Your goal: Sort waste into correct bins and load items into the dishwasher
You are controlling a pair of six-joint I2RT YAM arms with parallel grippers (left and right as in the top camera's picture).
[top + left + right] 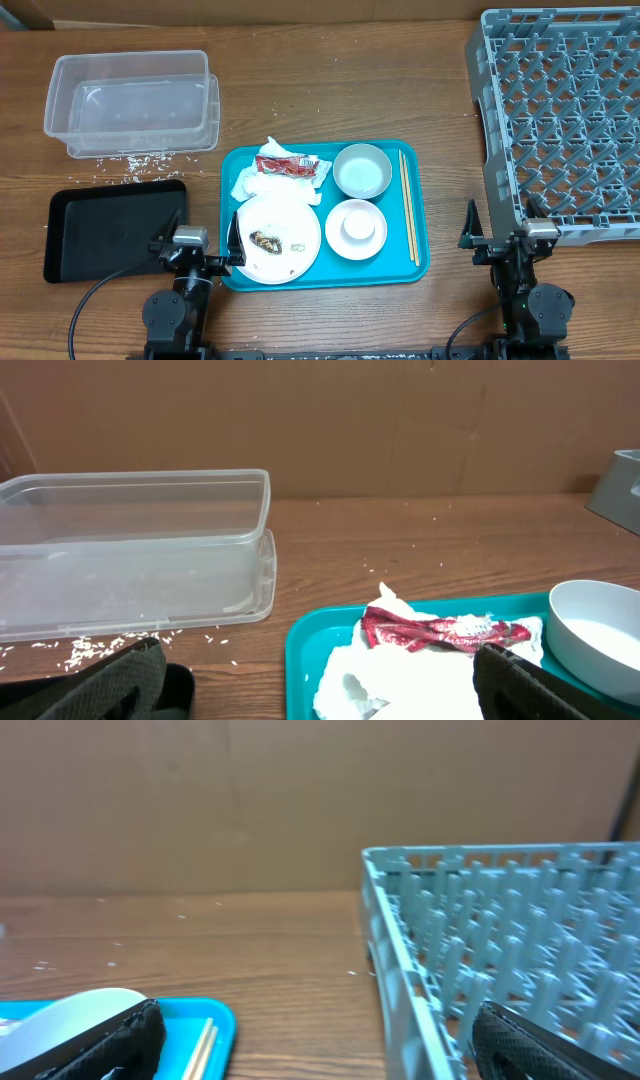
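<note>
The right gripper next will grip the small white cup's sides (358,228), lifting it from the near white bowl beside the chopsticks.
A teal tray (420,262) holds a crumpled white napkin (246,181) with a red wrapper (290,165), a white plate (285,215) with a brown lump (266,239) and rice, two white bowls (361,170) (356,228), and chopsticks (408,205). The clear tub (132,102) stands at the back left, the black tray (110,228) at the front left, the grey dish rack (562,115) at the right. My left gripper (205,245) is open and empty at the tray's front left edge. My right gripper (500,238) is open and empty between tray and rack.
Loose rice grains (130,160) lie scattered on the wooden table between the clear tub and the black tray. In the left wrist view the napkin (400,675) and wrapper (440,630) lie just ahead of the fingers. The rack's wall (400,970) rises near the right fingers.
</note>
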